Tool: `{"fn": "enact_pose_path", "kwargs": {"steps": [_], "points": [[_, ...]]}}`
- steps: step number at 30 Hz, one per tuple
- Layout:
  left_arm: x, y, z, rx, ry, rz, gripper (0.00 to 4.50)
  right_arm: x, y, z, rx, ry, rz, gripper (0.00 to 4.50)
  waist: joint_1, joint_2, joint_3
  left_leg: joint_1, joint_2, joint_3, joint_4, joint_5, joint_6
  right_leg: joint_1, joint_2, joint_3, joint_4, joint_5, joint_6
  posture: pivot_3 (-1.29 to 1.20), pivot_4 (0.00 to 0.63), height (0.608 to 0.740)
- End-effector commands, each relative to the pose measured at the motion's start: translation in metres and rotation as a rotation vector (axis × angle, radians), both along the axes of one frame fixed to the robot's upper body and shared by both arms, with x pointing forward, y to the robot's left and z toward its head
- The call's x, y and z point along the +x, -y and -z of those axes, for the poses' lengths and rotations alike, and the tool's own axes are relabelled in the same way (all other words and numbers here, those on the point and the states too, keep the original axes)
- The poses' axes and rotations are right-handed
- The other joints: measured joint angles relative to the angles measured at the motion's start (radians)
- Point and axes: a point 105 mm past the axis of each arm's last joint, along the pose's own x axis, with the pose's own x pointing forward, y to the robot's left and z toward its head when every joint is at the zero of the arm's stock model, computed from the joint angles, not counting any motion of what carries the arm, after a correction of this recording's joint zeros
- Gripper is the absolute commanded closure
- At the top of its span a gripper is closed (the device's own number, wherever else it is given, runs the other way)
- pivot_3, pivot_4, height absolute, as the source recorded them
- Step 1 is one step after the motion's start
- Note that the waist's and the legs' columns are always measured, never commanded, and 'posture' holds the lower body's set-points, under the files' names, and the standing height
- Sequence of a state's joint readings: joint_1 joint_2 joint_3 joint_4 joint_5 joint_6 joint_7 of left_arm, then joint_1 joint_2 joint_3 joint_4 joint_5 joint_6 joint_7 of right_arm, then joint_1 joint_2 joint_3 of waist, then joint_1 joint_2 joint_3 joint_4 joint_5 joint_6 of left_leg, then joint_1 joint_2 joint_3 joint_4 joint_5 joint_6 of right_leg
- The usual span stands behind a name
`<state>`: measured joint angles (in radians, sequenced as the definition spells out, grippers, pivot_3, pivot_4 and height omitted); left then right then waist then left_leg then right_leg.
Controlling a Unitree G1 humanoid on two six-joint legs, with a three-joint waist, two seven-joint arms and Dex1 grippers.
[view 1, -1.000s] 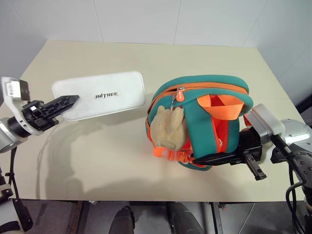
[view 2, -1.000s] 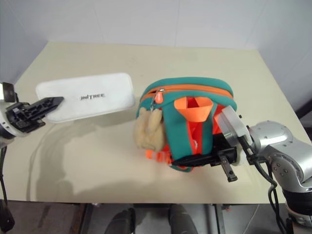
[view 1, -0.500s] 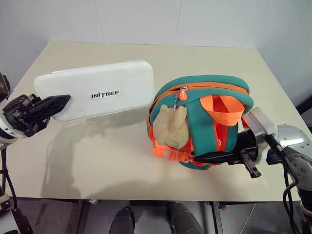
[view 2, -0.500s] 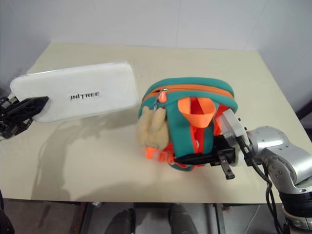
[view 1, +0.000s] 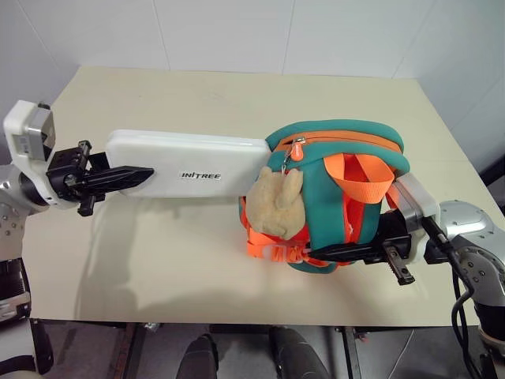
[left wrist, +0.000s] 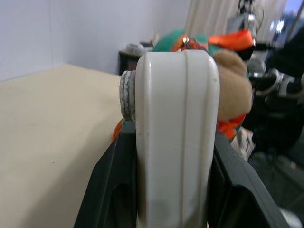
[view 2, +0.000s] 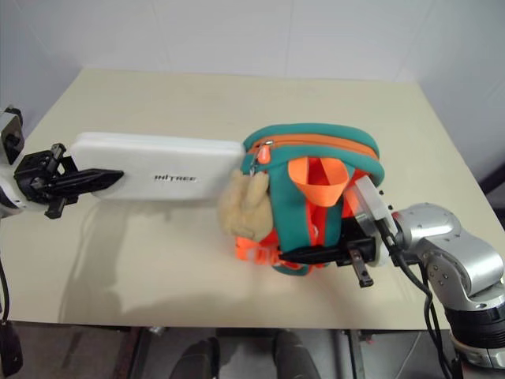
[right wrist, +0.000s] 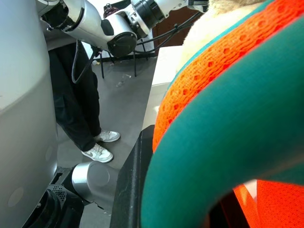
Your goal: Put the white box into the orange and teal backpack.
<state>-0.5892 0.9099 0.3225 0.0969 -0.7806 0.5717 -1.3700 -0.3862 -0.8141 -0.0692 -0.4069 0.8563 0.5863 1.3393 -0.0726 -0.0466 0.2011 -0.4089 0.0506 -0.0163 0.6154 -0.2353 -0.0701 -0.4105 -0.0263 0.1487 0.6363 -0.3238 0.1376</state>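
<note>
My left gripper should release the white box inside the backpack's main pocket [view 1: 326, 144], under the orange zipper.
The white box [view 1: 197, 162], marked UNITREE, hangs level above the table with my left gripper [view 1: 130, 175] shut on its left end. Its right end meets the top left rim of the orange and teal backpack [view 1: 347, 154], beside the zipper pull [view 1: 295, 150]; I cannot tell whether it is inside. In the left wrist view the white box [left wrist: 175, 142] stands edge-on between the black fingers [left wrist: 111, 185], with the backpack [left wrist: 173, 40] beyond. My right gripper [view 1: 347, 253] is shut on the backpack's lower teal edge [right wrist: 228, 142], holding the bag upright.
A tan plush toy [view 1: 274, 204] hangs on the backpack's front, just below the box's end. The beige table [view 1: 158, 260] runs to a white wall at the back. A person's legs [right wrist: 88, 118] stand on the floor beyond the table's near edge.
My left gripper carried the white box to the right and rolled it onto its edge, bringing its far end up to the backpack's rim. The right gripper and backpack stayed put.
</note>
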Motion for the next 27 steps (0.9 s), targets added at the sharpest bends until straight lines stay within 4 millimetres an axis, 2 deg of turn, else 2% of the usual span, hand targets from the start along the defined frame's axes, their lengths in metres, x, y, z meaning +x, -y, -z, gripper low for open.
{"fn": "enact_pose_path", "kwargs": {"steps": [1, 7, 9, 13, 18, 23, 27], "points": [[-0.001, 0.017, -0.007, 0.076, 0.069, 0.058, 3.20, -0.003, -0.002, -0.006, 0.015, 0.041, -0.024, 4.49, 0.003, 0.000, 0.000, 0.000, 0.000, 0.000, 0.000, 0.000, 0.000, 0.000, 0.000, 0.000, 0.000, 0.000, 0.000, 0.00, 0.150, 0.740], [0.015, 0.051, -0.009, 0.118, 0.149, 0.085, 3.20, 0.000, -0.005, -0.007, 0.024, 0.051, -0.021, 4.49, 0.020, 0.000, 0.000, 0.000, 0.000, 0.000, 0.003, 0.000, 0.000, 0.000, 0.001, 0.000, 0.002, 0.000, 0.000, 0.00, 0.150, 0.740], [0.020, 0.071, -0.008, 0.115, 0.164, 0.100, 3.20, 0.000, -0.006, -0.006, 0.027, 0.050, -0.023, 4.49, 0.024, 0.000, 0.000, -0.001, 0.000, 0.000, 0.006, 0.000, 0.000, 0.001, 0.001, 0.000, 0.003, 0.000, 0.001, 0.00, 0.150, 0.740], [0.027, 0.098, -0.002, 0.119, 0.179, 0.110, 3.20, 0.000, -0.007, -0.005, 0.029, 0.048, -0.024, 4.49, 0.028, 0.000, 0.000, -0.002, 0.000, 0.000, 0.011, -0.001, 0.001, 0.001, 0.001, 0.000, 0.004, 0.001, 0.003, 0.00, 0.150, 0.740], [0.045, 0.143, 0.019, 0.102, 0.134, 0.101, 3.20, 0.001, -0.009, -0.004, 0.036, 0.045, -0.021, 4.49, 0.028, 0.000, 0.000, -0.002, 0.000, 0.000, 0.013, -0.001, 0.002, 0.001, 0.002, 0.001, 0.007, 0.001, 0.003, 0.00, 0.150, 0.740], [0.058, 0.173, 0.041, 0.113, 0.103, 0.106, 3.20, 0.003, -0.011, -0.003, 0.040, 0.047, -0.020, 4.49, 0.025, 0.000, 0.000, -0.001, -0.001, 0.000, 0.015, -0.001, 0.002, 0.002, 0.002, 0.004, 0.008, 0.002, 0.005, 0.00, 0.150, 0.740], [0.063, 0.187, 0.043, 0.118, 0.116, 0.114, 3.20, 0.003, -0.011, -0.004, 0.041, 0.053, -0.014, 4.49, 0.025, 0.000, 0.000, -0.001, -0.001, 0.000, 0.015, -0.001, 0.002, 0.002, 0.002, 0.004, 0.008, 0.003, 0.006, 0.00, 0.150, 0.740]]}}
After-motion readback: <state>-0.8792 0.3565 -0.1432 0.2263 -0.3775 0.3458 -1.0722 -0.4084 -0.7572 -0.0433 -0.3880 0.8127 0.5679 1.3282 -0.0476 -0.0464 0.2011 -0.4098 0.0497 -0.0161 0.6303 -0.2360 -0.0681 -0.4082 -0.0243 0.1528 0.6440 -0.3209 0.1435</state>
